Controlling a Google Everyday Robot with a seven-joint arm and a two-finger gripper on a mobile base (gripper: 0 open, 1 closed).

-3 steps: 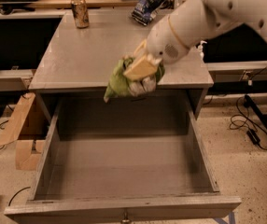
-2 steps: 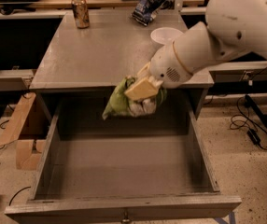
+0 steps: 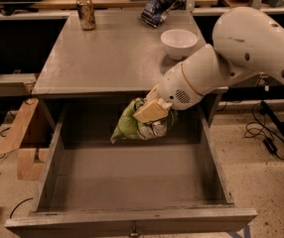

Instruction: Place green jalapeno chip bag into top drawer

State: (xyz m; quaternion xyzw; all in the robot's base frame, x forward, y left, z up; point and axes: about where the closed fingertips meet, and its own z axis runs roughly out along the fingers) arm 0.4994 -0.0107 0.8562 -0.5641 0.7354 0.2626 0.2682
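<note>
My gripper has the green jalapeno chip bag to put down. It will let go of the bag, now hanging over the drawer's back part, near the middle of the open top drawer's grey bottom [image 3: 149, 148].
The green jalapeno chip bag [image 3: 132, 125] is crumpled, bright green with silvery foil showing. My gripper [image 3: 151, 114] is shut on it, with a tan finger [image 3: 152, 110] pressed across its top. The white arm reaches in from the right. The bag hangs over the back part of the open top drawer [image 3: 132, 182], just below the front edge of the grey counter [image 3: 107, 53] and above the drawer's flat grey bottom. The drawer is pulled fully out, with a small knob [image 3: 133, 229] on its front.
On the counter stand a white bowl [image 3: 178, 42], a soda can [image 3: 86, 12] at the back left and a dark blue-and-white chip bag [image 3: 159, 5] at the back. A cardboard box [image 3: 25, 143] sits on the floor left of the drawer. Cables lie on the floor to the right.
My arm has moved down and forward with the bag, from the counter's front edge to over the back of the open drawer. The bowl, earlier hidden by the arm, now shows.
</note>
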